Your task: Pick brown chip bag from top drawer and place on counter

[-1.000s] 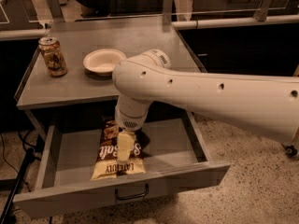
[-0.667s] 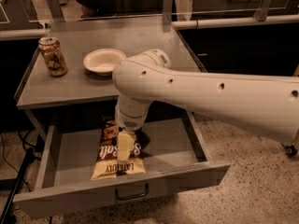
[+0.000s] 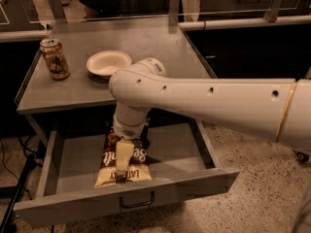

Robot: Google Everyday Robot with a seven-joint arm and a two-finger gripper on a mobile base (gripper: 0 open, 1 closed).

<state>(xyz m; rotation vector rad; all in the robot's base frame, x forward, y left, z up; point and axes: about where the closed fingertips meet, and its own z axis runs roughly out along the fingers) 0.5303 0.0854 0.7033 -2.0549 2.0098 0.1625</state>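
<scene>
My gripper is going to close on the middle of the brown chip bag (image 3: 131,157) and bunch the bag between its fingers.
The brown chip bag (image 3: 136,160) lies flat in the open top drawer (image 3: 73,155), left of the middle, with its cream band toward the drawer's front panel. My gripper (image 3: 125,162) hangs from the big white arm (image 3: 204,98) and reaches straight down onto the middle of the bag, covering part of its white lettering. The grey counter (image 3: 146,47) stretches out directly above and behind the drawer. A dark wire pull handle (image 3: 137,201) sits on the front panel.
On the counter stand a printed drink can (image 3: 54,58) at the left and a white bowl (image 3: 108,63) near the middle. Behind it runs a dark counter with glass panels (image 3: 243,4). Speckled floor (image 3: 252,203) lies to the right of the drawer.
</scene>
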